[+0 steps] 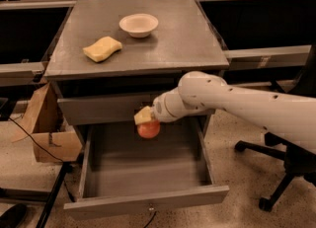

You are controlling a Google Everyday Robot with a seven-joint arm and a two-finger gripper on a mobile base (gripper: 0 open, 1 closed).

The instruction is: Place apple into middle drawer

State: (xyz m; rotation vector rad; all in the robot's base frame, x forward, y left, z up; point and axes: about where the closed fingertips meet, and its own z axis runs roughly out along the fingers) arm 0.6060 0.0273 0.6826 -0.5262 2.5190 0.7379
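I will release the apple near the centre of the open middle drawer's grey tray [158, 161].
The apple [148, 129] is small, round and red-orange. My gripper [144, 117] is shut on the apple and holds it from above, over the back of the open middle drawer [148, 172]. The drawer is pulled out wide, with a deep plain grey tray and a narrow front panel [148, 203] with a tiny knob. The apple hangs just in front of the closed upper drawer front [98, 109]. My white arm [247, 106] reaches in from the right.
A grey cabinet top [187, 39] carries a white bowl [138, 24] and a yellow wavy-edged sponge [102, 49]. A cardboard box [49, 128] stands at the left. An office chair base [281, 177] stands at the right.
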